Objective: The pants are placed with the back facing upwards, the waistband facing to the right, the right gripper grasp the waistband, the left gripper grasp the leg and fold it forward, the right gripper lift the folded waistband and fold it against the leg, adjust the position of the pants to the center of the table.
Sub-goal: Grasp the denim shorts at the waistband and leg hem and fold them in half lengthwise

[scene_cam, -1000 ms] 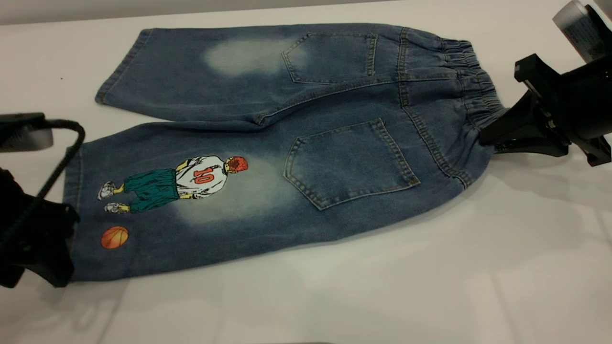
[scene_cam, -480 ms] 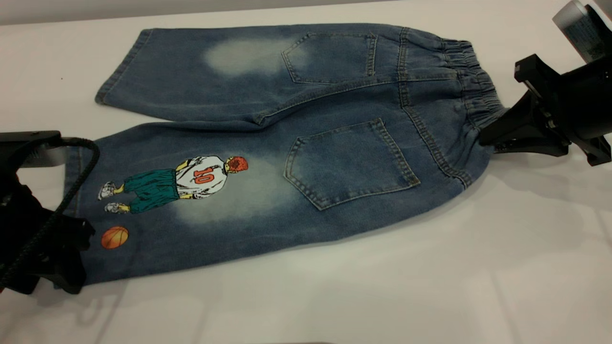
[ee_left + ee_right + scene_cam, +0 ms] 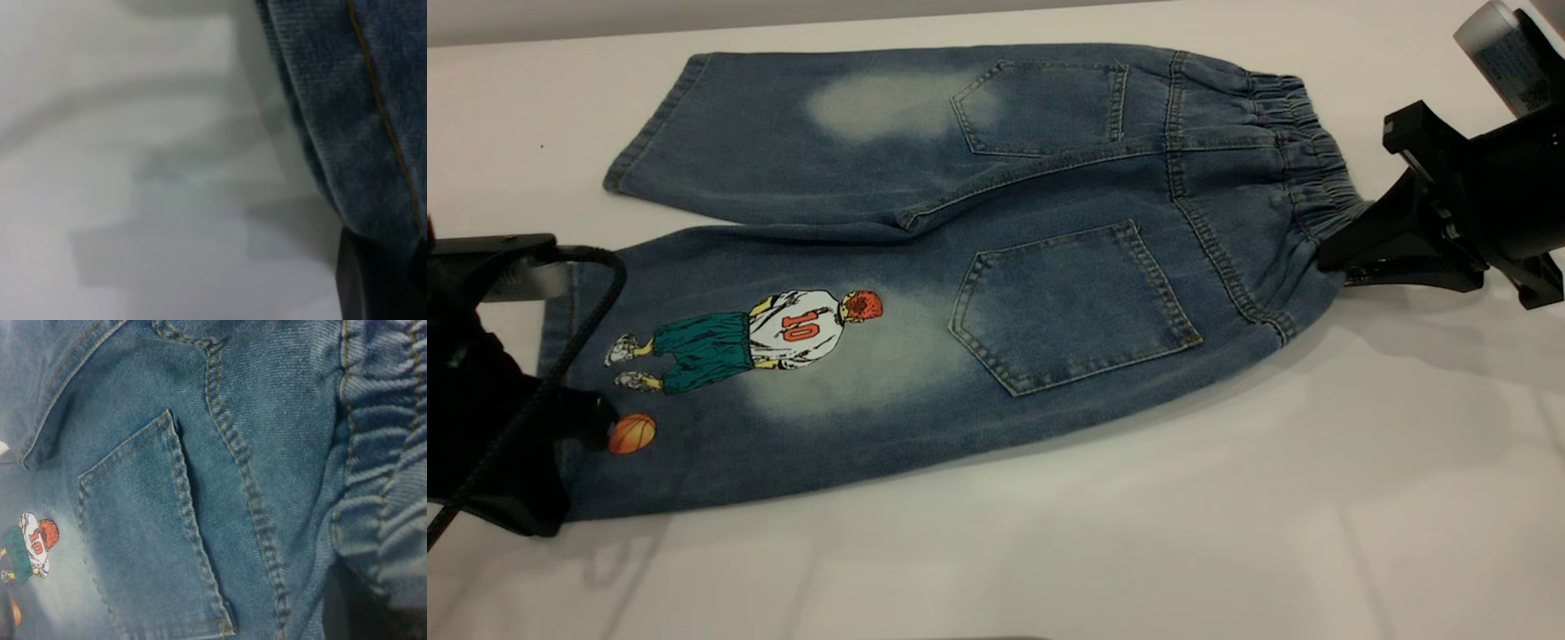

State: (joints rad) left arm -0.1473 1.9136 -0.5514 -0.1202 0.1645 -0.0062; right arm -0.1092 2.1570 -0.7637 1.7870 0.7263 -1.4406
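Note:
My left gripper is to release the hem corner of the player leg, now beside the orange ball, on the plain faded leg's far edge (image 3: 792,58), close to that leg's cuff.
The blue denim pants (image 3: 996,222) lie flat, back up, on the white table (image 3: 1227,533). Their gathered waistband (image 3: 1303,151) points right. My right gripper (image 3: 1329,253) is shut on the near end of the waistband (image 3: 387,487); one dark finger (image 3: 347,607) shows under the ruched cloth. The leg (image 3: 783,400) with the number 10 player and orange ball lies nearest the camera. At its hem, beside the ball, my left gripper (image 3: 574,444) is shut on the cloth. The left wrist view shows the hem (image 3: 347,120) and a dark finger (image 3: 373,287) against it.
The plain faded leg (image 3: 783,133) lies farther back. A braided cable (image 3: 578,329) arcs from the left arm over the hem. Bare table stretches along the front and the front right. The table's far edge (image 3: 783,27) runs just behind the pants.
The left gripper has slid in over the printed leg's hem and closed beside the ball. The print has shifted slightly left. The right gripper has not moved.

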